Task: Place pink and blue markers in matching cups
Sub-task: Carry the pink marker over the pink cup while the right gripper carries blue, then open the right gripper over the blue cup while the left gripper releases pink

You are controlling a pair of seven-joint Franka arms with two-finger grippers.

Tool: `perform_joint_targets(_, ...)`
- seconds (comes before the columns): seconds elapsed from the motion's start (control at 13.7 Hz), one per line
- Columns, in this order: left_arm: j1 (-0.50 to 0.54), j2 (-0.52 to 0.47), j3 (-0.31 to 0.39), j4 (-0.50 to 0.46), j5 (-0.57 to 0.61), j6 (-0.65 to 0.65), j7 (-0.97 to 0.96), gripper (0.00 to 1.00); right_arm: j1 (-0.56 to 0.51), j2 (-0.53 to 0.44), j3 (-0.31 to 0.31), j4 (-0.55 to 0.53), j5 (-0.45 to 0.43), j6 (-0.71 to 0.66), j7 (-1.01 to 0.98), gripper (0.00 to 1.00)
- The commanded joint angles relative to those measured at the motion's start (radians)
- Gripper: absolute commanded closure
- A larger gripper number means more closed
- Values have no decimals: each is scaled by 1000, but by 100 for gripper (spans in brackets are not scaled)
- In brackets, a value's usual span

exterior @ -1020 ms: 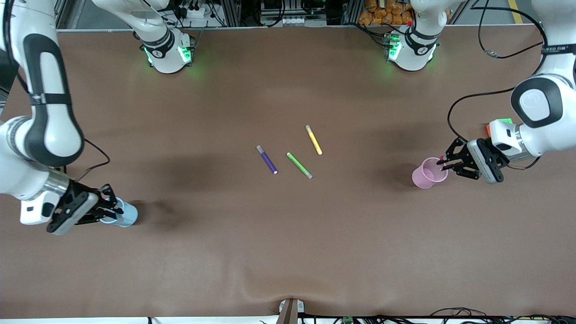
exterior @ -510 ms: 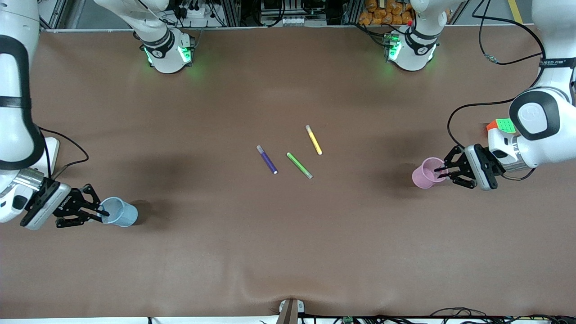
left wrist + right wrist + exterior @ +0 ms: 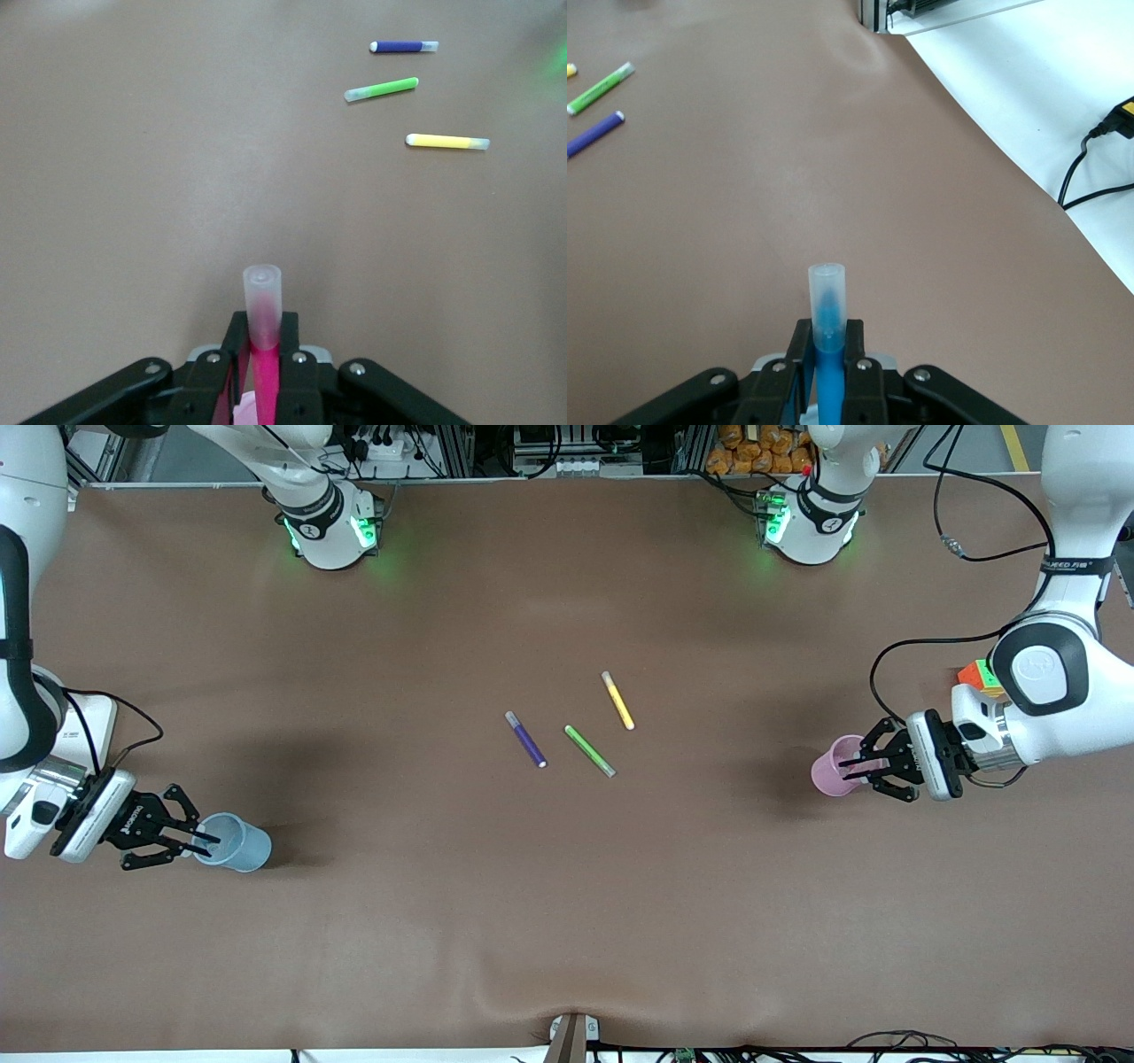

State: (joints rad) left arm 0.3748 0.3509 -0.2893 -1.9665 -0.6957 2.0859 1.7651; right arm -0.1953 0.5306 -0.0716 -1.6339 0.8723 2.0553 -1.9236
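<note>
My left gripper is going to the pale pink cup [image 3: 847, 765] [image 3: 246, 409], near the colourful cube. It will let go of the pink marker inside that cup.
My left gripper [image 3: 849, 763] is shut on the pink marker [image 3: 264, 350], which stands between its fingers with the pale cap up. It is over the rim of the pale pink cup [image 3: 830, 778] at the left arm's end of the table. A bit of that cup shows under the fingers in the left wrist view [image 3: 247, 410]. My right gripper [image 3: 205, 843] is shut on the blue marker [image 3: 829, 354], pale cap up. It is at the rim of the pale blue cup [image 3: 246, 850] at the right arm's end. Neither marker shows in the front view.
A dark purple marker [image 3: 525, 739], a green marker [image 3: 590, 750] and a yellow marker [image 3: 617, 701] lie at the table's middle. A colourful cube [image 3: 973, 675] sits by the left arm. A white block [image 3: 91, 724] lies by the right arm. The table's edge [image 3: 983, 97] shows in the right wrist view.
The right arm swung outward, the left arm moved inward, and both grippers came down a little. The right gripper, which covered the blue cup, now has only its fingertips at the rim. The left gripper's fingertips moved over the pink cup.
</note>
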Motion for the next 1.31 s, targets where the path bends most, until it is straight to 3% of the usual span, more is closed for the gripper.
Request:
perform_joint_targets(0.0,32,13,-4,9,-22,-65,48,100,-36,29,21,9,48,-35,-98,100)
perform_joint_targets(0.22,58,39,-4,18,-21,-106,66,100,-42,51,21,13,97,-38,-192,100)
perform_joint_targets(0.58,58,46,-5,20,-22,-107,123,100,-62,77,19,13,97,-43,-198,100)
perform_joint_targets(0.66,59,52,-5,20,-22,-107,129,100,-62,78,19,17,97,-43,-195,73)
perform_joint_targets(0.73,59,54,-4,18,-22,-107,131,100,-61,78,19,19,100,-44,-186,19)
perform_joint_targets(0.8,59,54,-4,18,-19,-109,132,100,-62,77,19,20,102,-44,-186,0)
perform_joint_targets(1.09,59,52,1,18,-13,-133,132,100,-50,63,16,54,88,-50,-120,0)
perform_joint_targets(1.24,62,46,2,18,-11,-144,131,100,-39,40,16,83,12,-67,24,0)
